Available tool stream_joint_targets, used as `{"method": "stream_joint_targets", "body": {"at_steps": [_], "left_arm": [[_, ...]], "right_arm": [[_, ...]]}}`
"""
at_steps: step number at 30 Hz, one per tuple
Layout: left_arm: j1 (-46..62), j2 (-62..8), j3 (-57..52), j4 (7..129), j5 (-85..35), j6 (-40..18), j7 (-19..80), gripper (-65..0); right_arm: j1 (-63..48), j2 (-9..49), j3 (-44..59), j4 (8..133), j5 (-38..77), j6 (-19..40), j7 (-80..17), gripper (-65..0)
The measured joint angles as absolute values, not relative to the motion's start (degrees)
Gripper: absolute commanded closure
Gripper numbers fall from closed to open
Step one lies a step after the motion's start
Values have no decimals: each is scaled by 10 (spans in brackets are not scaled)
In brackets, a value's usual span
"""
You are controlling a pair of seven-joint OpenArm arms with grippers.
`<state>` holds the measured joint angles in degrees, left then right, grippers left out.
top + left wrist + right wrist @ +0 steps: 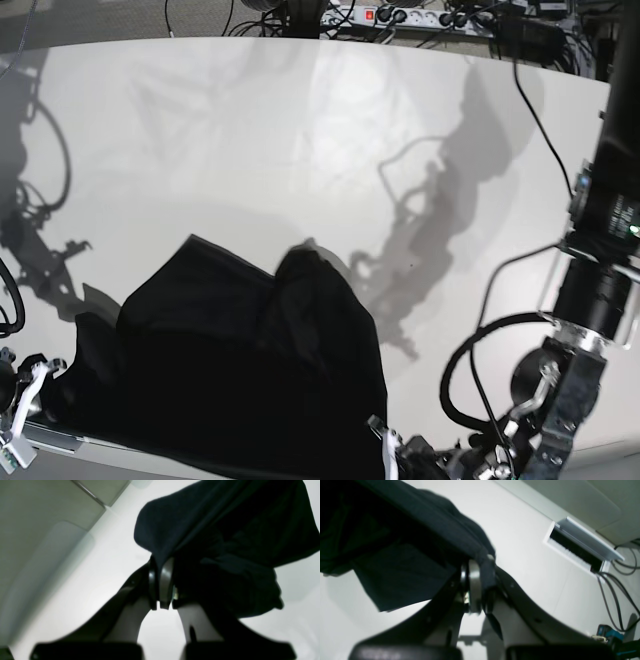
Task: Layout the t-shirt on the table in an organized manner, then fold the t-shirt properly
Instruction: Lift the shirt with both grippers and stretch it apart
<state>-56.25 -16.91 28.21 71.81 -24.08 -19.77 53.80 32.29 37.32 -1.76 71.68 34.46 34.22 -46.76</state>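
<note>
Next, my left gripper releases the black t-shirt's edge on the near bare table [512, 164], next to the shadow of the left arm. The t-shirt now hangs over the table's far part.
The black t-shirt [240, 380] is bunched up and hangs over the near part of the white table [300, 150]. In the left wrist view, my left gripper [160, 563] is shut on a fold of the t-shirt [225, 530], which drapes up and to the right above the table [100, 580]. My right gripper [477, 567] is likewise shut on an edge of the t-shirt [407, 555], which spreads away to the left. From the base camera, the left gripper [392, 452] sits at the shirt's lower right and the right gripper [25, 400] at its lower left.
A cable slot [577, 545] is cut into the table, with black cables [615, 600] beside it. A power strip [400, 15] and more cables lie beyond the far edge. The left arm's column [600, 270] stands at the right.
</note>
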Motion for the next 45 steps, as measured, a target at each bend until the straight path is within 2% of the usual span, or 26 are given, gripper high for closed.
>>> {"method": "stream_joint_targets", "body": {"at_steps": [5, 10, 19, 23, 26, 32, 35, 39, 42, 45], "left_arm": [[-648, -218, 315, 699, -271, -202, 505, 0], [-733, -229, 314, 672, -271, -203, 472, 0], [-722, -222, 315, 580, -357, -209, 464, 0], [-727, -222, 314, 562, -371, -209, 480, 0], [-726, -223, 314, 546, -407, -212, 532, 0], [-721, -239, 313, 532, -592, -321, 733, 0], [-722, -243, 316, 531, -707, -351, 792, 0], [-722, -245, 316, 531, -833, -367, 810, 0], [-718, -255, 316, 533, -840, -367, 808, 0], [-649, -262, 314, 535, -847, -365, 795, 0]], "right_arm": [[370, 373, -18, 735, 350, 331, -465, 0], [440, 380, -19, 737, 379, 338, -470, 0], [547, 448, -21, 737, 470, 347, -521, 0], [559, 472, -20, 739, 536, 382, -566, 0], [540, 470, -21, 738, 599, 401, -641, 0], [470, 471, -24, 737, 761, 400, -811, 0], [424, 474, -23, 736, 838, 399, -813, 0], [362, 471, -22, 745, 840, 399, -811, 0], [301, 470, -22, 759, 840, 399, -809, 0], [239, 466, -22, 762, 838, 399, -810, 0]]}}
